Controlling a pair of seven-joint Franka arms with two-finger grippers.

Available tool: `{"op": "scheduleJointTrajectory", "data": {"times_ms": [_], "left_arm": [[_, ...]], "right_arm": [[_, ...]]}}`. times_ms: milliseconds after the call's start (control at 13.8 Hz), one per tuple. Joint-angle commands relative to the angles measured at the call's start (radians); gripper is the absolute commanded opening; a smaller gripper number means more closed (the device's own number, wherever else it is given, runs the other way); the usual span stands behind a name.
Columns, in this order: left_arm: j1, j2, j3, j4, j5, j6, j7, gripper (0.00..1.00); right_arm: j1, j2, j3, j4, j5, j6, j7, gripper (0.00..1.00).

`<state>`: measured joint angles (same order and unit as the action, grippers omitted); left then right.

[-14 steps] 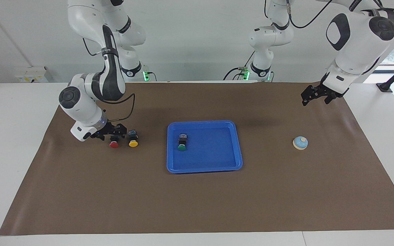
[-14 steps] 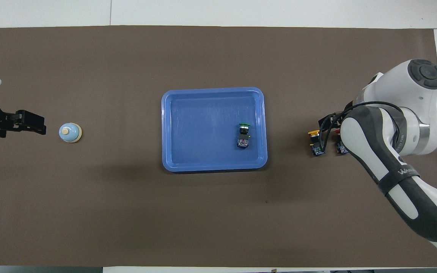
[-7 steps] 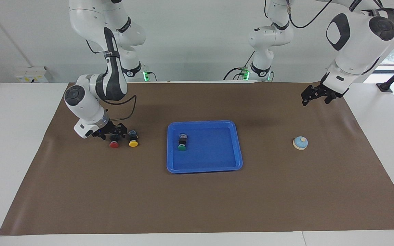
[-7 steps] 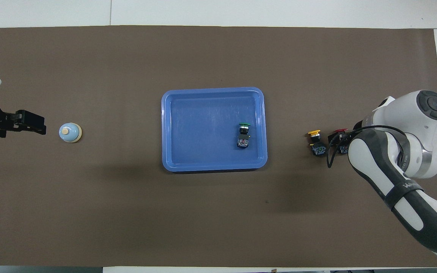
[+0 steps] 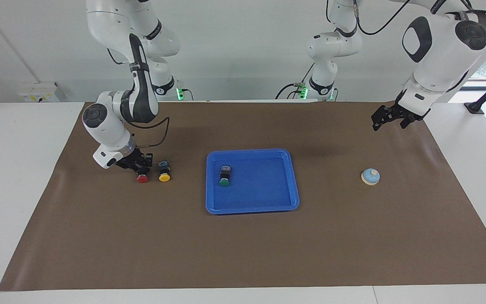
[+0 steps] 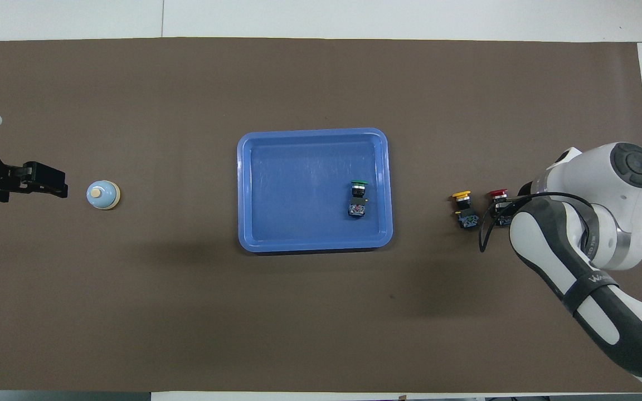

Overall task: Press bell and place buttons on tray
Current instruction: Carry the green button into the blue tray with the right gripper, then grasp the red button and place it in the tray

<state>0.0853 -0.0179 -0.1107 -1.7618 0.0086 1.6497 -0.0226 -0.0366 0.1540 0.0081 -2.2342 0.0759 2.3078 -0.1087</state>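
Next, my right gripper puts the red button down and releases it in the blue tray (image 6: 330, 192), next to the green button, toward the bell.
The blue tray (image 5: 264, 192) (image 6: 293, 189) lies mid-table with the green button (image 5: 225, 176) (image 6: 358, 199) on its side in it. The red button (image 5: 142, 178) (image 6: 497, 195) and the yellow button (image 5: 164, 172) (image 6: 463, 209) lie on the mat toward the right arm's end. My right gripper (image 5: 141, 167) (image 6: 502, 216) is low over the mat, shut on the red button's black body. The bell (image 5: 370, 176) (image 6: 103, 195) stands toward the left arm's end. My left gripper (image 5: 390, 119) (image 6: 48, 186) waits, raised and open, beside the bell and holding nothing.
A brown mat (image 5: 243, 253) covers the table, with white tabletop (image 5: 15, 169) around it. The yellow button lies close beside the held red button, on the tray's side of it.
The right gripper has shut on the red button's body, and its wrist has swung closer over it. The left arm and the other things have not moved.
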Motion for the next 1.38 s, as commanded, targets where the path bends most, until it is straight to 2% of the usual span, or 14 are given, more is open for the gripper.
{"op": "scheduleJointTrajectory", "data": {"times_ms": [0,218,290,435,653,798,871,944,1016,1234,1306], "left_arm": [[0.002,-0.011,0.0,-0.001,-0.001,-0.007,-0.004,1.0],[0.002,-0.011,0.0,-0.001,-0.001,-0.007,-0.004,1.0],[0.002,-0.011,0.0,-0.001,0.001,-0.007,-0.004,1.0],[0.002,-0.011,0.002,-0.001,0.001,-0.007,-0.004,1.0],[0.002,-0.011,0.002,-0.001,0.001,-0.007,-0.004,1.0],[0.002,-0.011,0.0,-0.001,0.001,-0.007,-0.004,1.0],[0.002,-0.011,0.0,-0.001,-0.001,-0.007,-0.004,1.0],[0.002,-0.011,0.0,-0.001,-0.001,-0.007,-0.004,1.0],[0.002,-0.011,0.0,-0.001,-0.001,-0.007,-0.004,1.0],[0.002,-0.011,0.002,-0.001,-0.001,-0.007,-0.004,1.0],[0.002,-0.011,0.0,-0.001,-0.001,-0.007,-0.004,1.0]], "right_arm": [[-0.02,-0.017,0.013,0.002,-0.005,0.013,-0.011,0.06],[0.012,0.002,0.021,0.189,-0.004,-0.163,0.004,0.06],[0.05,0.025,0.023,0.271,-0.002,-0.232,0.053,0.06],[0.16,0.045,0.023,0.355,-0.001,-0.287,0.22,0.06],[0.36,0.084,0.023,0.413,0.011,-0.266,0.482,0.06],[0.496,0.148,0.021,0.462,0.008,-0.234,0.655,0.06],[0.539,0.209,0.021,0.529,0.007,-0.234,0.725,0.06],[0.573,0.266,0.021,0.586,0.004,-0.229,0.78,0.06],[0.589,0.292,0.021,0.599,-0.001,-0.216,0.806,0.06],[0.583,0.317,0.023,0.564,-0.001,-0.124,0.808,0.08],[0.578,0.321,0.023,0.544,-0.001,-0.092,0.808,0.12]]}}
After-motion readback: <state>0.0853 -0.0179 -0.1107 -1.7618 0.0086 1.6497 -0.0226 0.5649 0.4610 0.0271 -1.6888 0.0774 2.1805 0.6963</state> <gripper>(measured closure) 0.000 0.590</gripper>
